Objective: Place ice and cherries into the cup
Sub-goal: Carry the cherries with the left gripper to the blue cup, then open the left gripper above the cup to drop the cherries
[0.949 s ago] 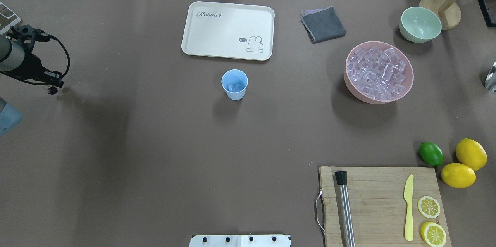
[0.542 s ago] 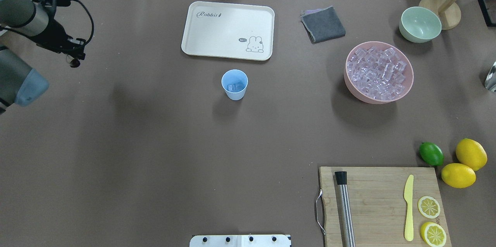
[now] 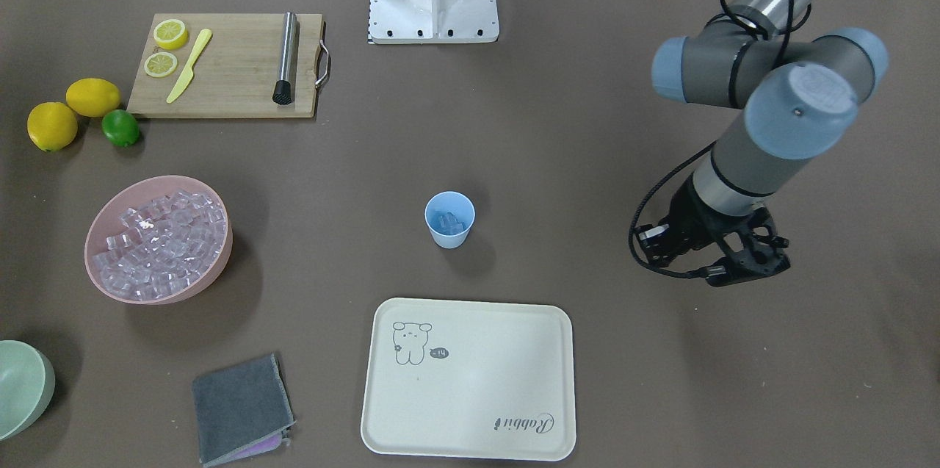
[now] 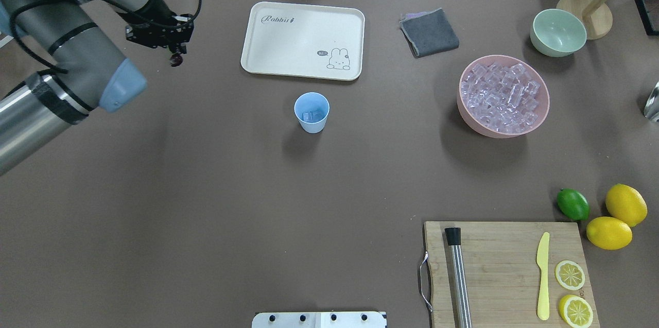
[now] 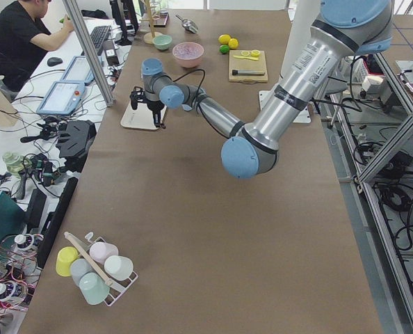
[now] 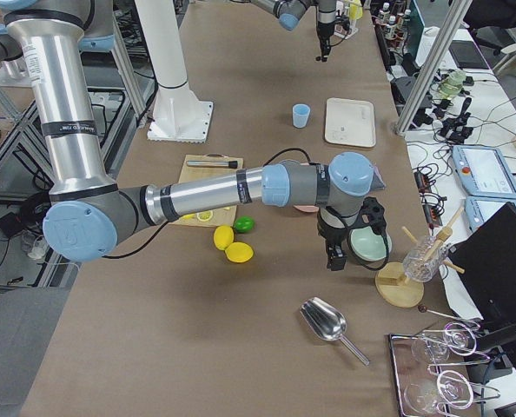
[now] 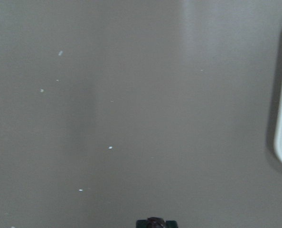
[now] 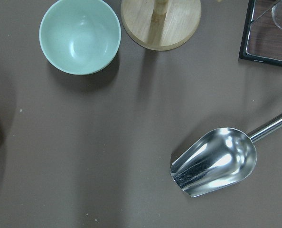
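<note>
The left gripper I have will release the dark cherries on top of the clear ice cubes (image 3: 450, 224) in the light-blue cup.
The light-blue cup (image 4: 311, 111) stands mid-table in front of the tray and holds a few clear ice cubes; it also shows in the front view (image 3: 449, 219). Most of the ice (image 4: 503, 95) fills the pink bowl (image 4: 466, 111) on the right. My left gripper (image 4: 176, 55) hangs above the table left of the tray, shut on the dark cherries (image 4: 176, 61), far left of the cup. The cherries show at the bottom edge of the left wrist view (image 7: 154, 222). My right gripper (image 6: 332, 257) shows only in the right side view, near the green bowl; I cannot tell if it is open.
A cream rabbit tray (image 4: 302, 39), a grey cloth (image 4: 429, 32) and a green bowl (image 4: 558, 32) lie at the back. A cutting board (image 4: 507, 271) with muddler, knife and lemon slices, a lime (image 4: 572, 204) and lemons sit front right. A metal scoop (image 8: 214, 161) lies far right.
My left arm has swung in from the table's left edge, back and to the right, carrying the cherries to just left of the tray. The cup and bowls have not moved.
</note>
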You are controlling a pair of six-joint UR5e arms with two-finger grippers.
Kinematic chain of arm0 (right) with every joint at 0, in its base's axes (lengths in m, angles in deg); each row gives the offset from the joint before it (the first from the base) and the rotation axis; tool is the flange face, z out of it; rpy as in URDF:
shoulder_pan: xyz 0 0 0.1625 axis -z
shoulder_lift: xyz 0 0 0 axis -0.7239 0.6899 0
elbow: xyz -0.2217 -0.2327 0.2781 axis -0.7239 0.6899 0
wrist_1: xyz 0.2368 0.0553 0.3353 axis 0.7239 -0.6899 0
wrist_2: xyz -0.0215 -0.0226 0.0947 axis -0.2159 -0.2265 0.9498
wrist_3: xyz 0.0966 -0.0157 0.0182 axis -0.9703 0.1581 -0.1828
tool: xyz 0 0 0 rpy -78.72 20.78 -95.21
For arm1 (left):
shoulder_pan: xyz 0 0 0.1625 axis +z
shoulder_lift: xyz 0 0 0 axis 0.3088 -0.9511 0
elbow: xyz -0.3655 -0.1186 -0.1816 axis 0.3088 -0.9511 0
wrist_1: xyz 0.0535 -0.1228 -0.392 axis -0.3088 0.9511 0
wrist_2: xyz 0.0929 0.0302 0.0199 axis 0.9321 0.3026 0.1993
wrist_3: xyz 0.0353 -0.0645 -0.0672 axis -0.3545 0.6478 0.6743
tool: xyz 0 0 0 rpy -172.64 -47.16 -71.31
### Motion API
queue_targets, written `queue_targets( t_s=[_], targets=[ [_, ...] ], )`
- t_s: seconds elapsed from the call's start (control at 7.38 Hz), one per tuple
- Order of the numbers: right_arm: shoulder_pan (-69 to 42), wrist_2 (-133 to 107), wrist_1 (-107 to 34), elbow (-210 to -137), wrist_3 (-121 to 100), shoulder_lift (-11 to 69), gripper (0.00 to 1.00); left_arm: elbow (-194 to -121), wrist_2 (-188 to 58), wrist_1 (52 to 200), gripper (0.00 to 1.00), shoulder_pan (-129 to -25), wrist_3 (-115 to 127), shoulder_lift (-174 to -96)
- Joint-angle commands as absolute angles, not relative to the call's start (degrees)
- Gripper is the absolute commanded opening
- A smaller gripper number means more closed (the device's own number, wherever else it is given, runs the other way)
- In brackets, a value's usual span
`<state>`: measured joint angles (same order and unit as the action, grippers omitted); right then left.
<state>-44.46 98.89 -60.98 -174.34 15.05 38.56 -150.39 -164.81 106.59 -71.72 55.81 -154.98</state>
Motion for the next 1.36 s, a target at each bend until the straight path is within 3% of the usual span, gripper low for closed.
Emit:
queue_targets(
  t_s=[0.0,0.27,0.81,1.08,1.22],
  targets=[
    [-44.50,99.24,-60.99,-175.20,14.80,38.67,1.00,-144.14,-159.87,106.11,0.24,-66.09,74.44,-167.72],
    [-44.50,99.33,-60.99,-176.18,14.62,38.76,1.00,-144.29,-150.22,106.02,0.24,-58.54,83.28,-170.84],
    [-44.50,99.59,-61.08,-176.26,14.89,39.02,1.00,-145.96,-146.51,106.28,0.25,-54.12,86.03,-169.35],
    [-44.50,99.51,-61.08,-176.17,15.15,39.20,1.00,-147.09,-146.57,106.11,0.98,-53.67,85.96,-169.01],
    [-44.50,99.51,-61.08,-176.17,15.15,39.20,1.00,-149.01,-146.58,106.02,0.98,-53.67,85.69,-166.65]
  ],
)
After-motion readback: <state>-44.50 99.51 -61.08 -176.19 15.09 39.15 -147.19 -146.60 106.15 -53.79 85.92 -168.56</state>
